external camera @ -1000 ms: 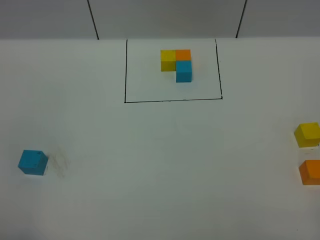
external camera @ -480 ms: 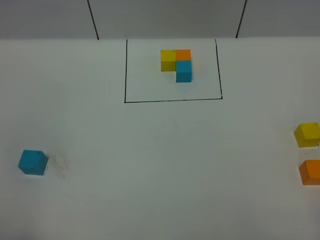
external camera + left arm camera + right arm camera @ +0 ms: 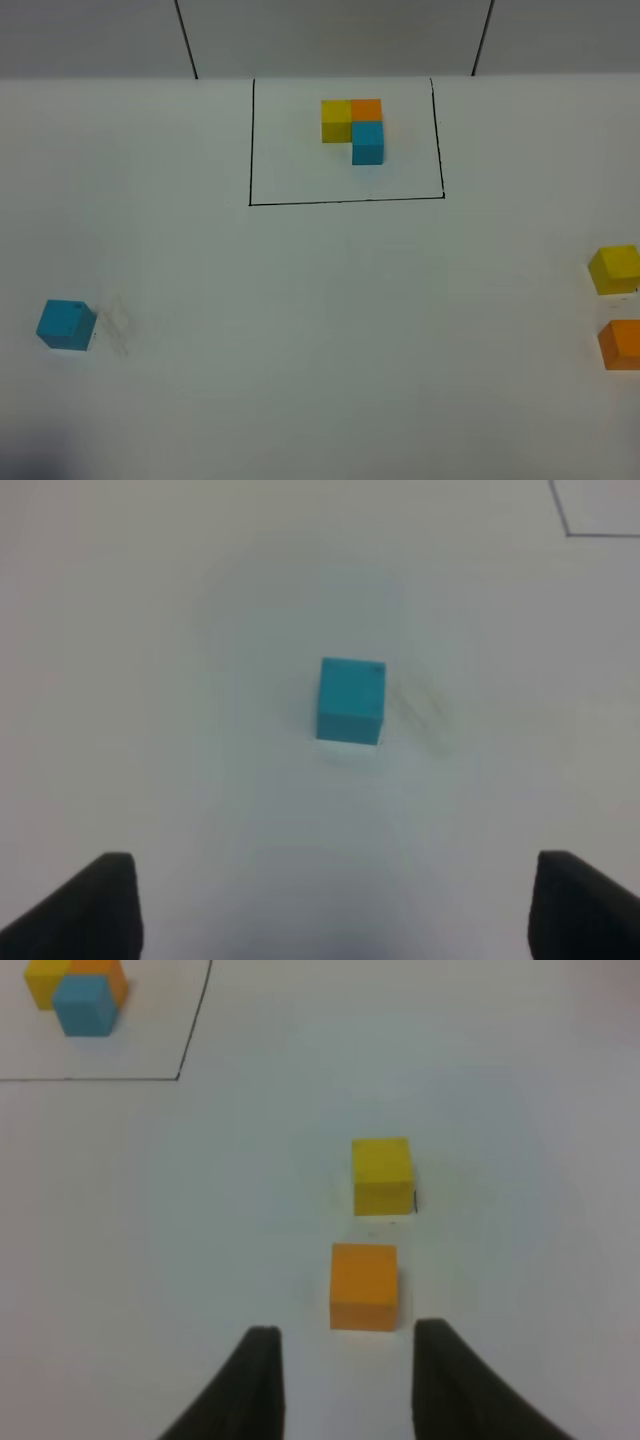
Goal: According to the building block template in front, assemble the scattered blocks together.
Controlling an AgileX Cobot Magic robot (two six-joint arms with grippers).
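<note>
I will close my left gripper on the middle of the light blue cube (image 3: 67, 325) (image 3: 351, 701), holding the side by the grey smudges and the side opposite it.
The building block template (image 3: 352, 130) is a yellow-orange-blue L inside a black drawn rectangle at the back of the table; it also shows in the right wrist view (image 3: 80, 995). The light blue cube (image 3: 66, 325) lies at the front left. My left gripper (image 3: 340, 910) is open, short of that cube (image 3: 350, 700) and centred on it. The yellow cube (image 3: 614, 268) and the orange cube (image 3: 621, 344) lie at the right edge. My right gripper (image 3: 350, 1380) is only partly open, well short of the orange cube (image 3: 364, 1285), with the yellow cube (image 3: 382, 1174) beyond it. Neither gripper shows in the exterior high view.
The white table (image 3: 330, 330) ends at a grey back wall with two dark vertical lines (image 3: 186, 40). A corner of the black rectangle (image 3: 590, 510) shows in the left wrist view. Faint grey smudges (image 3: 118, 325) lie beside the light blue cube.
The cubes and the template have not moved. A faint dark shade has appeared at the bottom left corner of the exterior high view.
</note>
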